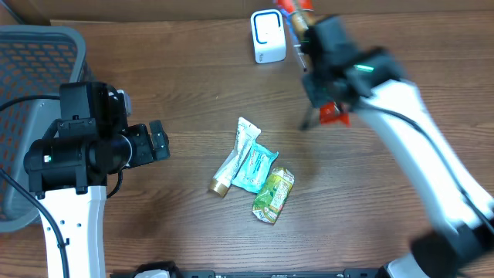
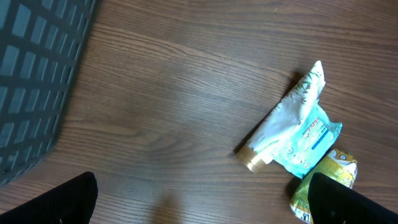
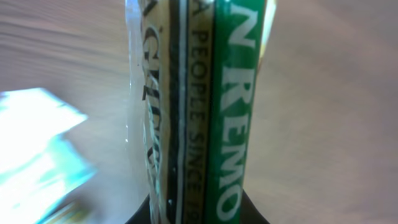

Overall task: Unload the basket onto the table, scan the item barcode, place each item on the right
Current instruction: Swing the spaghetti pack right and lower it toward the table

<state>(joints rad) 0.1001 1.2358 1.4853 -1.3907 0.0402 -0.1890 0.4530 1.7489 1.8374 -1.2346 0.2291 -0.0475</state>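
Note:
Next, my right gripper puts the item down on bare wood across the packets from the grey mesh basket [image 1: 388,124].
My right gripper [image 1: 302,29] is at the back of the table, shut on the item [image 1: 291,11], right next to the white scanner box [image 1: 268,36]. In the right wrist view the item [image 3: 205,106] is a long pack with a green stripe, a tan stripe and white lettering. It stands up out of the jaws of my right gripper [image 3: 199,214] and fills the middle of the view; no barcode shows on this face. My left gripper [image 1: 158,143] hangs open over bare wood at the left, with nothing between its fingers [image 2: 68,202].
A white tube with a gold cap [image 1: 231,164], a teal packet [image 1: 255,168] and a green-yellow packet [image 1: 274,194] lie together mid-table. A grey mesh basket [image 1: 31,46] stands at the far left. The left wrist view shows the tube [image 2: 280,121] and the basket [image 2: 31,81].

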